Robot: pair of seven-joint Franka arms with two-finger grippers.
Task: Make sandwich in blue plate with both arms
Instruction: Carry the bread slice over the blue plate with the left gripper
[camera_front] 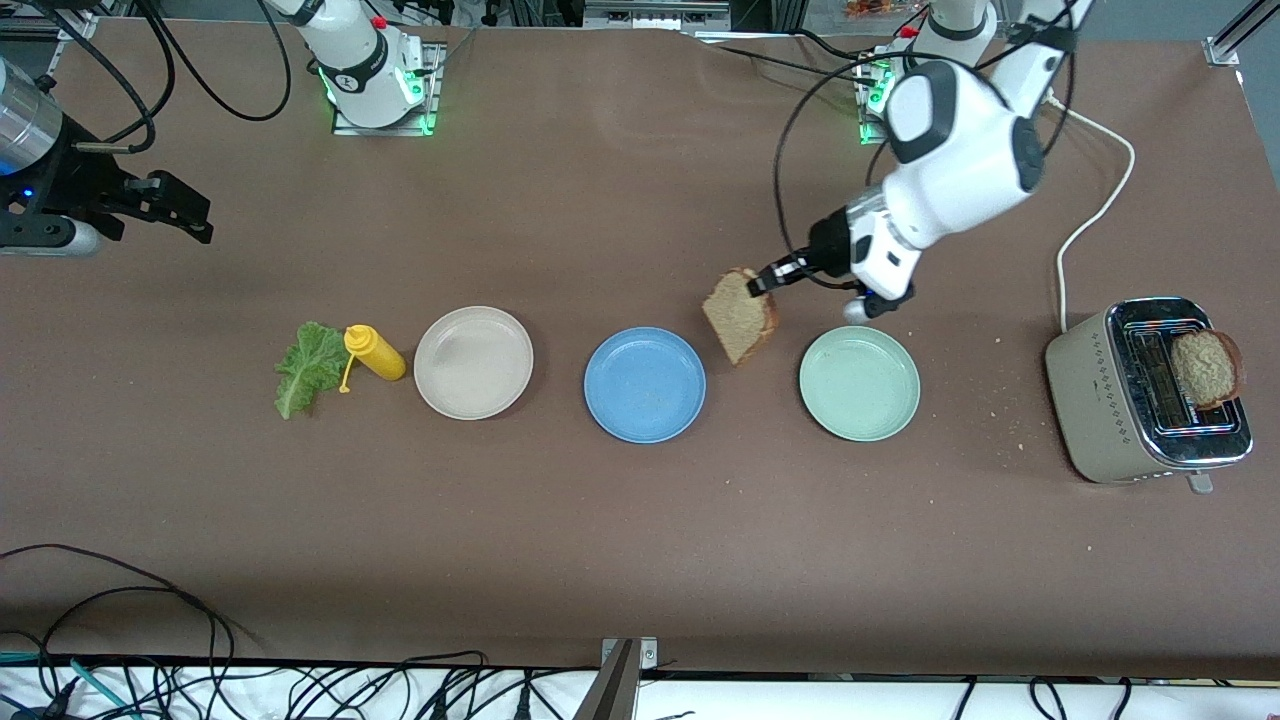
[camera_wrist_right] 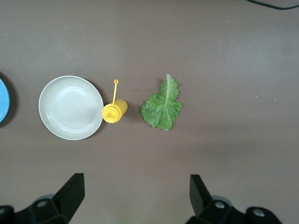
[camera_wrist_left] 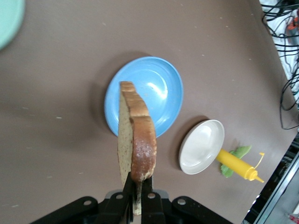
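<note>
Next, my left gripper lets go of the brown toast slice, which will lay it down flat on the bare middle of the blue plate (camera_front: pixel 647 382) (camera_wrist_left: pixel 142 99).
The blue plate (camera_front: pixel 645 385) (camera_wrist_left: pixel 145 95) lies bare at the table's middle. My left gripper (camera_front: pixel 765 280) (camera_wrist_left: pixel 138 186) is shut on one edge of a brown toast slice (camera_front: pixel 742 315) (camera_wrist_left: pixel 135 135). The slice hangs on edge in the air, over the table between the blue plate and the mint-green plate (camera_front: pixel 859 383). A second toast slice (camera_front: pixel 1205 367) sticks up from the toaster (camera_front: pixel 1100 400). A green lettuce leaf (camera_front: pixel 305 368) (camera_wrist_right: pixel 162 108) lies flat toward the right arm's end. My right gripper (camera_front: pixel 175 210) (camera_wrist_right: pixel 135 186) waits open and holds nothing, high over that end.
A beige plate (camera_front: pixel 473 362) (camera_wrist_right: pixel 70 108) sits beside the blue plate, toward the right arm's end. A yellow squeeze bottle (camera_front: pixel 375 352) (camera_wrist_right: pixel 114 111) lies between it and the lettuce. The toaster's white cord (camera_front: pixel 1095 210) runs toward the left arm's base. Crumbs dot the table near the toaster.
</note>
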